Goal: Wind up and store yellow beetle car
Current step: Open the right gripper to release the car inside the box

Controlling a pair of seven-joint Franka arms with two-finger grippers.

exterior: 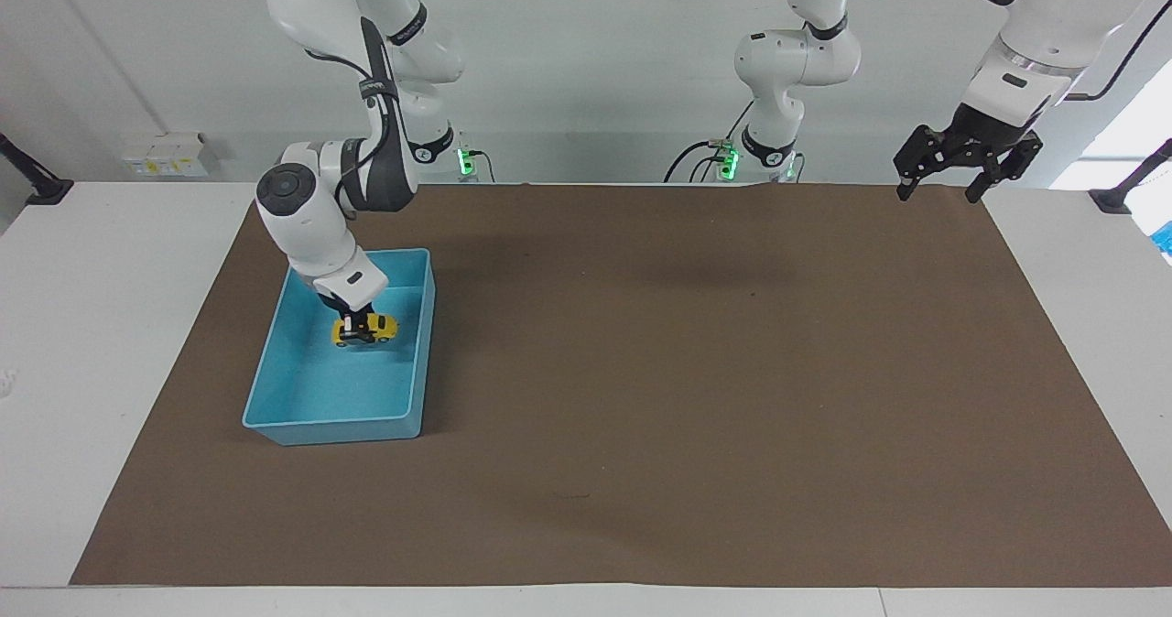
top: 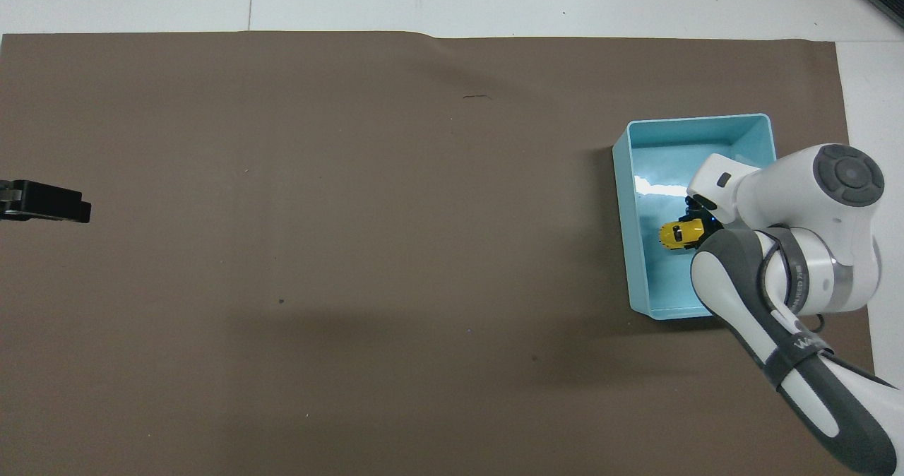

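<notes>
The robot's right gripper needs to release the yellow beetle car on the blue bin's bottom near the shiny streak (top: 679,229).
The yellow beetle car (exterior: 368,330) is a tiny yellow toy with black wheels. My right gripper (exterior: 355,320) is shut on it and holds it low inside the blue bin (exterior: 339,430), in the half of the bin nearer to the robots. I cannot tell whether its wheels touch the bin's floor. In the overhead view the car (top: 678,235) shows beside the right gripper (top: 698,220), and the right arm covers part of the bin (top: 624,200). My left gripper (exterior: 943,182) is open and empty, and waits raised over the left arm's end of the table.
The brown mat (exterior: 696,388) covers most of the white table (exterior: 110,324). The bin stands on it toward the right arm's end. Only the tip of the left gripper (top: 46,202) shows in the overhead view.
</notes>
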